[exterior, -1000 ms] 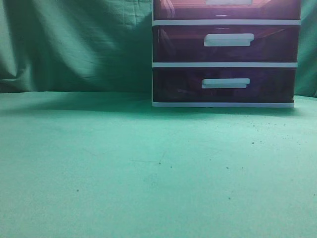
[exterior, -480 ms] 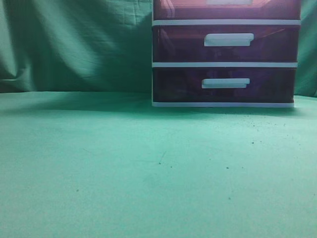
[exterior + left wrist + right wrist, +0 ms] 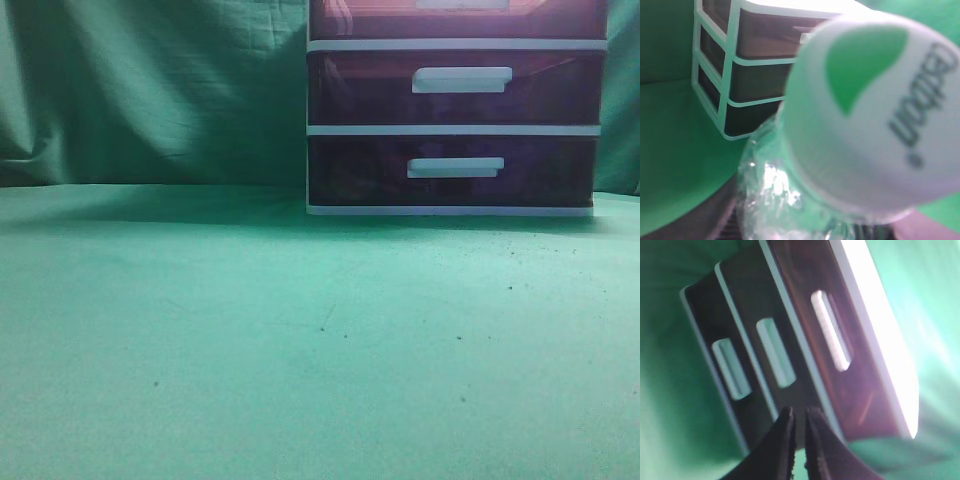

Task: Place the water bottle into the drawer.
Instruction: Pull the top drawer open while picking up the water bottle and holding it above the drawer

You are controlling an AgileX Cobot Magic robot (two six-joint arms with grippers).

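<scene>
The top drawer needs to open for the water bottle, so my right gripper will next go to the white handle (image 3: 484, 4) (image 3: 837, 347) of that drawer and close there.
The water bottle (image 3: 840, 130) fills the left wrist view, its white cap with a green leaf mark toward the camera and its clear crinkled body below. My left gripper (image 3: 820, 231) is shut on the bottle, its dark fingers showing only at the bottom edge. The top drawer (image 3: 771, 36) of the white-framed unit is closed behind it. It also shows in the right wrist view (image 3: 860, 390) and at the top edge of the exterior view (image 3: 380, 20). My right gripper (image 3: 800, 416) is shut and empty, a short way in front of the unit. Neither gripper shows in the exterior view.
The two lower purple drawers (image 3: 455, 170) are closed, each with a white handle. The unit stands at the back right of the green cloth-covered table (image 3: 250, 330), with a green cloth backdrop (image 3: 150, 90) behind it.
</scene>
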